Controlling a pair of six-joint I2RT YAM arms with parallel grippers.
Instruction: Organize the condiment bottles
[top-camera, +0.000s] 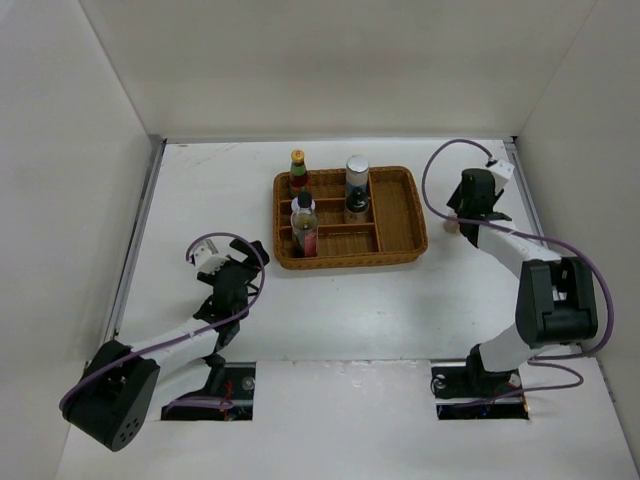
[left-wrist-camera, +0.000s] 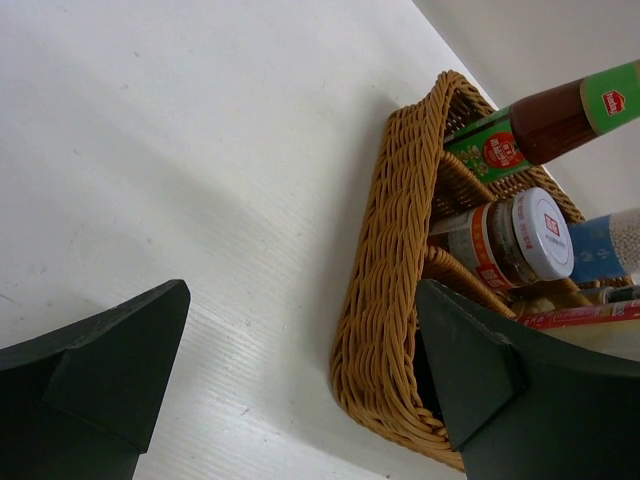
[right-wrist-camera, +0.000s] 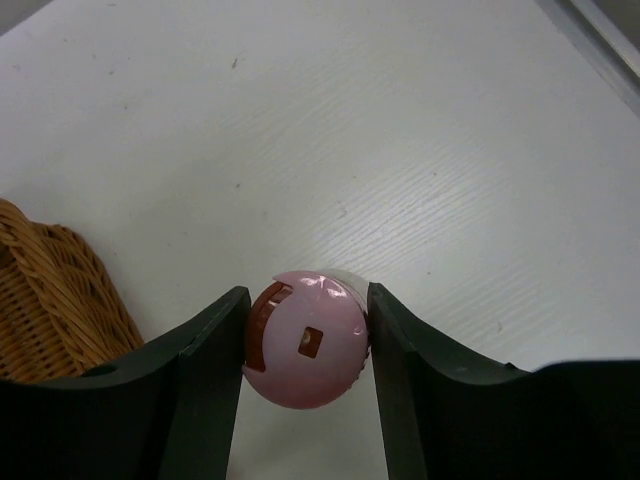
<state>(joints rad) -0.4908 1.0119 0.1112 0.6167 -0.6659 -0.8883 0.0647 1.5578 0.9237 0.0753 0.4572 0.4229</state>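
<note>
The pink-capped bottle will go down from my right gripper into the wicker tray's near compartment (top-camera: 358, 245), beside the big empty section.
My right gripper (right-wrist-camera: 307, 297) is shut on the pink-capped bottle (right-wrist-camera: 305, 348), seen from above, with both fingers against its cap. In the top view this gripper (top-camera: 458, 220) is just right of the wicker tray (top-camera: 400, 215), with the pink cap (top-camera: 452, 227) showing below it. The tray holds the yellow-capped red-green bottle (top-camera: 297, 172), the silver-lidded blue-label jar (top-camera: 357, 177), a dark black-capped bottle (top-camera: 356, 209) and the red-white-lidded jar (top-camera: 304, 213). My left gripper (top-camera: 236, 272) is open and empty, left of the tray's near left corner (left-wrist-camera: 385, 330). The black-capped tan bottle is in the tray's near left compartment.
The left wrist view shows the red-green bottle (left-wrist-camera: 540, 118), the red-white-lidded jar (left-wrist-camera: 520, 238) and the blue-label jar (left-wrist-camera: 612, 245) over the tray's rim. White walls enclose the table on three sides. Purple cables loop beside both arms.
</note>
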